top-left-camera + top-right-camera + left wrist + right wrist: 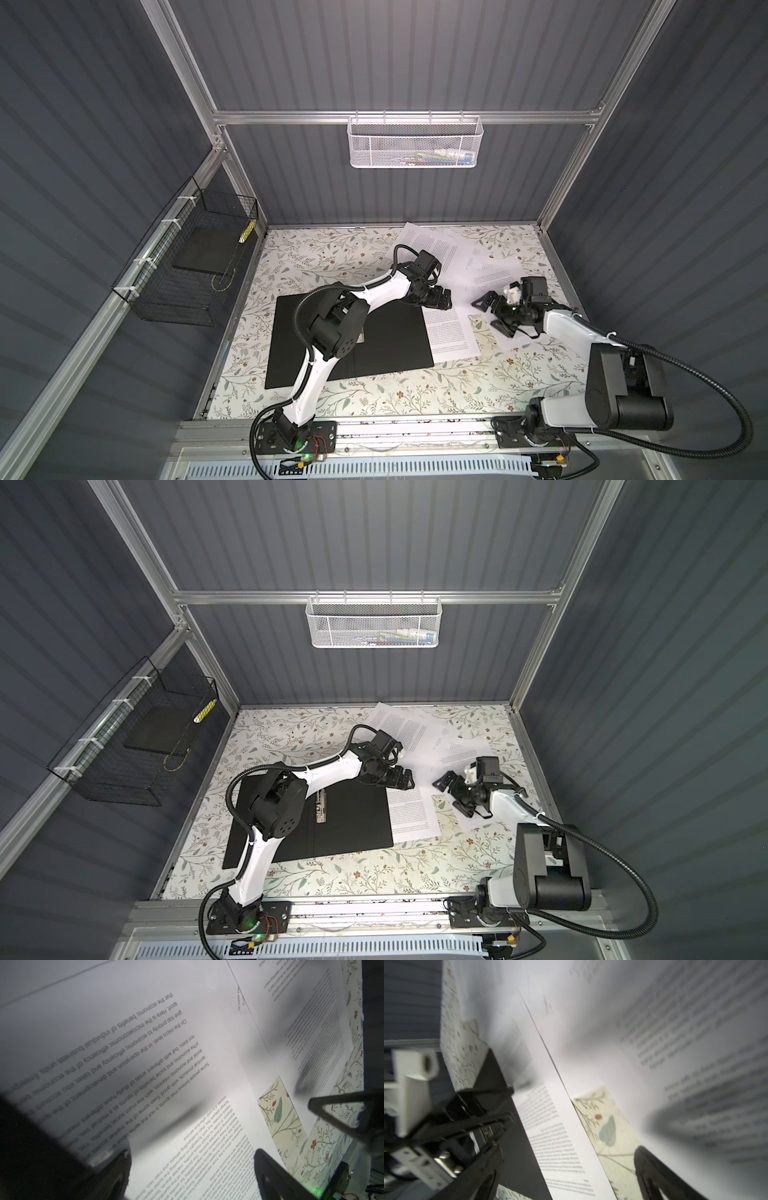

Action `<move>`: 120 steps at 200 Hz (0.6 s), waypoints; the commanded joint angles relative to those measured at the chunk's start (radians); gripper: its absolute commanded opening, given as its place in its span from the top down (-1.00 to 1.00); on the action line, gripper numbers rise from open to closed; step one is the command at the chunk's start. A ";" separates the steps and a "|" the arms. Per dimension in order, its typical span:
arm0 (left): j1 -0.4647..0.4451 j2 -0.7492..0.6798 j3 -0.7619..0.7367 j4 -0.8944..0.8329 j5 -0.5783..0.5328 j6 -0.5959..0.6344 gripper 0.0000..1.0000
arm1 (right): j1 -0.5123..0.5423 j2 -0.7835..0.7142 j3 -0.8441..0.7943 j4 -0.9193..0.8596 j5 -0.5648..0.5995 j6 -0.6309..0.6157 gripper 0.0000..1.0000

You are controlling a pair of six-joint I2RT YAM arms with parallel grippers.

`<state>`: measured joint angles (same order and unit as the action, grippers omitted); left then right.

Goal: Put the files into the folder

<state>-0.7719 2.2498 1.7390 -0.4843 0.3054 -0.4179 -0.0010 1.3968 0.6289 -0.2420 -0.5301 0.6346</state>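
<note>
The robot's right gripper will close on the middle of the sheet's long edge [469,316] [580,1118] that faces away from the folder, on the sheet that touches the folder.
The folder [390,345] [353,825] lies open on the table, black inside up, with a metal clip [321,808] at its spine. Several files [451,336] [411,812], white printed sheets, lie scattered from the folder's right edge to the back right [424,245]. My left gripper [441,298] [405,780] [193,1159] hangs open just above the sheets at the folder's far right corner, holding nothing. My right gripper [492,316] [454,796] [569,1157] faces it from the right, open and empty, low over a sheet [556,1136] and a strip of bare table.
The floral table [374,395] has walls on three sides. A white mesh basket [415,143] hangs on the back wall. On the left wall hangs a black wire basket [187,266] with a dark slab [205,253] inside. The left arm's elbow [332,324] hangs over the folder.
</note>
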 commanded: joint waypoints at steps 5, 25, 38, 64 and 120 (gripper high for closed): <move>0.003 0.079 -0.058 -0.145 0.000 -0.001 -0.87 | 0.059 -0.030 -0.026 -0.026 -0.016 -0.012 -0.98; 0.003 0.085 -0.061 -0.147 0.001 -0.002 -0.87 | 0.115 -0.001 -0.028 -0.017 0.012 -0.001 -0.98; 0.003 0.085 -0.065 -0.147 -0.002 -0.004 -0.87 | 0.138 0.028 -0.025 -0.011 0.030 0.011 -0.98; 0.003 0.082 -0.079 -0.140 -0.001 -0.010 -0.88 | 0.161 0.074 -0.028 0.011 0.047 0.041 -0.98; 0.002 0.097 -0.094 -0.129 0.008 -0.016 -0.89 | 0.205 0.177 -0.016 0.144 -0.068 0.084 -0.98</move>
<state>-0.7704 2.2467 1.7233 -0.4664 0.3161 -0.4183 0.1951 1.5009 0.6437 -0.1013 -0.5758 0.6922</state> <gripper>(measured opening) 0.940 0.988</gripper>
